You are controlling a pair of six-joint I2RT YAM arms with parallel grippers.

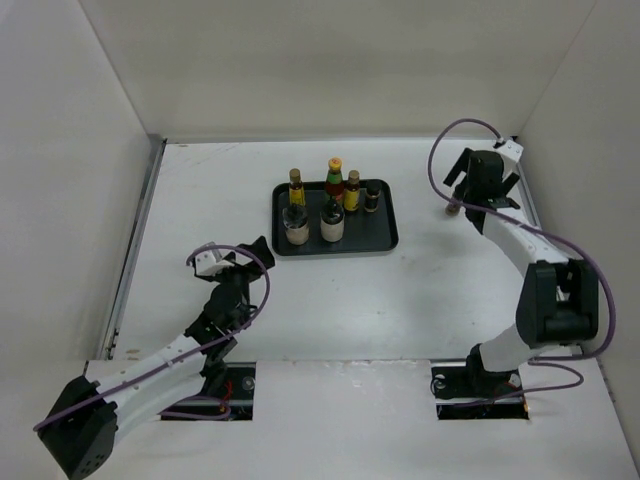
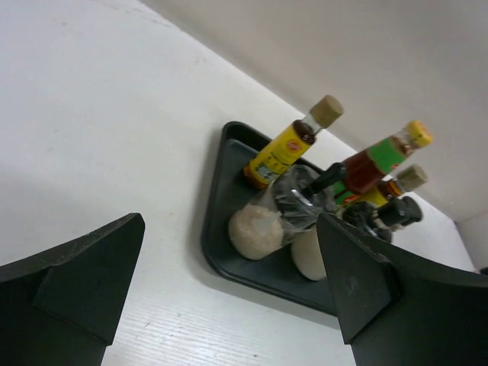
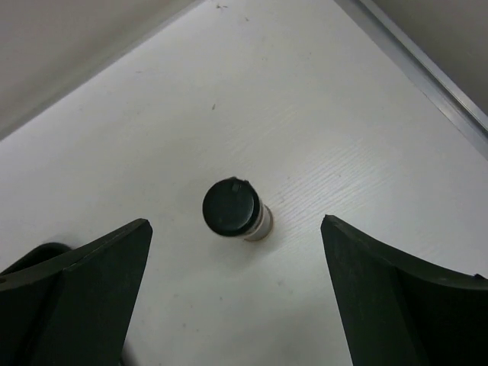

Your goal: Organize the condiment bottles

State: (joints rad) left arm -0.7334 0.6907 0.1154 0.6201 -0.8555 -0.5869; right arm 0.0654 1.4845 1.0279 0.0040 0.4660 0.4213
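Note:
My right gripper should next close on the black cap [image 1: 459,191] [image 3: 232,207] of the small bottle that stands alone on the table, to the right of the black tray.
A black tray [image 1: 386,235] in the middle of the table holds several condiment bottles. Two squat whitish ones [image 1: 295,230] [image 1: 332,226] stand in front. Behind them are slim yellow-labelled ones [image 1: 296,187] and the red bottle with a green neck [image 1: 334,177]. The left wrist view shows the front squat bottle [image 2: 255,229] and a yellow-labelled one [image 2: 276,154]. One small black-capped bottle [image 3: 231,207] stands alone on the table at the far right [image 1: 453,209]. My right gripper [image 1: 481,193] [image 3: 235,226] hovers open above it. My left gripper [image 1: 243,262] [image 2: 229,229] is open and empty, short of the tray.
White walls close in the table on the left, back and right. A metal strip [image 3: 427,69] runs along the right wall close to the lone bottle. Bare table lies between my left gripper and the tray's front left corner [image 2: 217,255].

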